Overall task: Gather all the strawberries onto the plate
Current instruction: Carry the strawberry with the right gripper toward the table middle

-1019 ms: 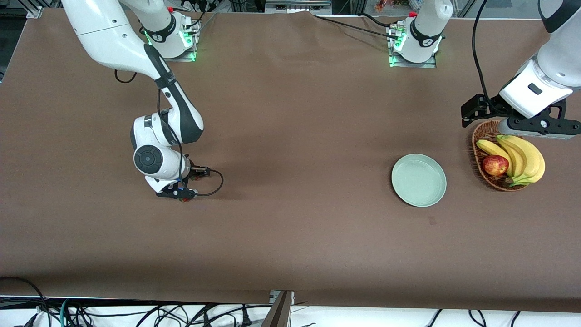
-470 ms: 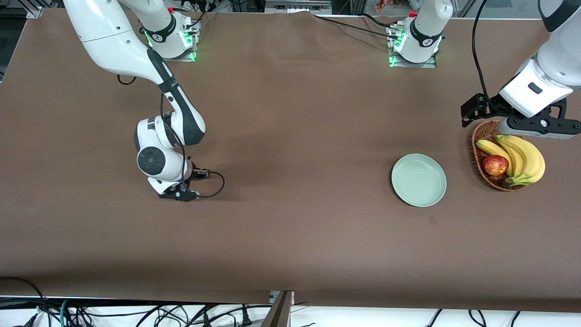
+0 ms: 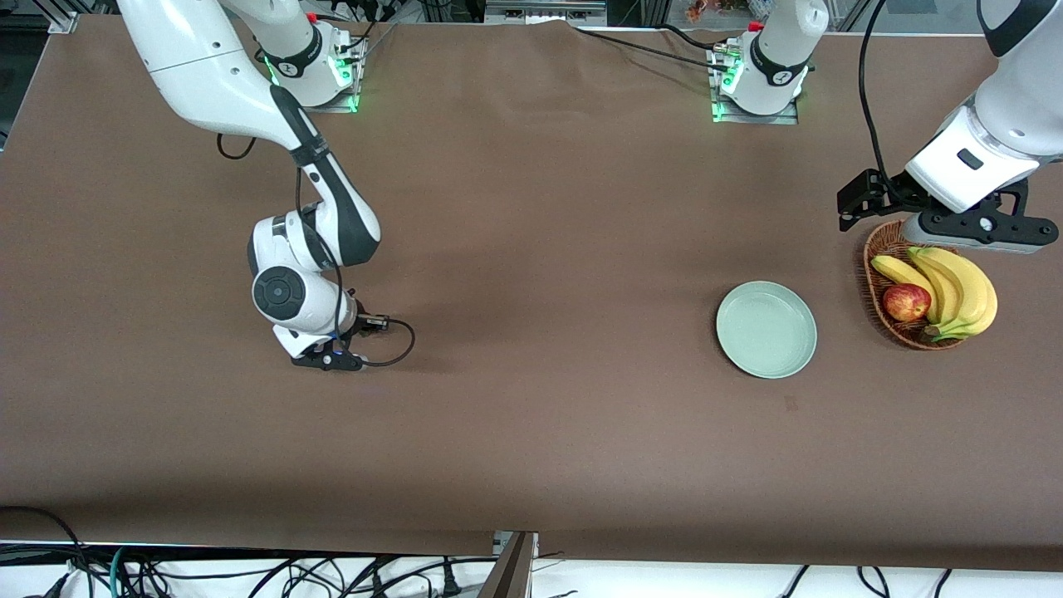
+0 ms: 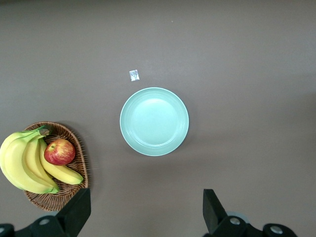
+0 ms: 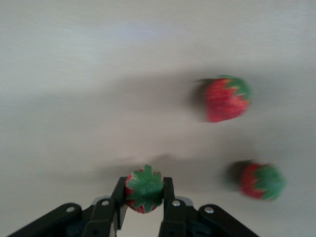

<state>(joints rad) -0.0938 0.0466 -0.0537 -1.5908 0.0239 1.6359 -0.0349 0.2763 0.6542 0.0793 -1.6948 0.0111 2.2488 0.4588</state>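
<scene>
The strawberry, now held low over the table, will be let go by my right gripper on the brown table [image 3: 590, 313] between that gripper and the mint-green plate, closer to the plate.
In the right wrist view my right gripper [image 5: 143, 192] is shut on a small red strawberry [image 5: 143, 189], its green cap facing the camera. Two more strawberries [image 5: 226, 98] [image 5: 261, 181] lie on the brown table close by. In the front view the right hand [image 3: 328, 360] is low over the table toward the right arm's end and hides all the strawberries. The pale mint-green plate [image 3: 766, 329] [image 4: 154, 121] sits empty toward the left arm's end. My left gripper [image 4: 143, 212] hangs open above the table by the basket, with nothing between its fingers.
A wicker basket [image 3: 893, 241] [image 4: 59, 200] holding bananas [image 3: 955, 286] and a red apple [image 3: 906, 302] stands beside the plate, under the left hand. A small white scrap [image 4: 134, 75] lies on the table near the plate. A black cable loops beside the right hand.
My right gripper has closed on a strawberry, and its hand has shifted slightly toward the middle of the table. The left hand has edged sideways a little over the basket.
</scene>
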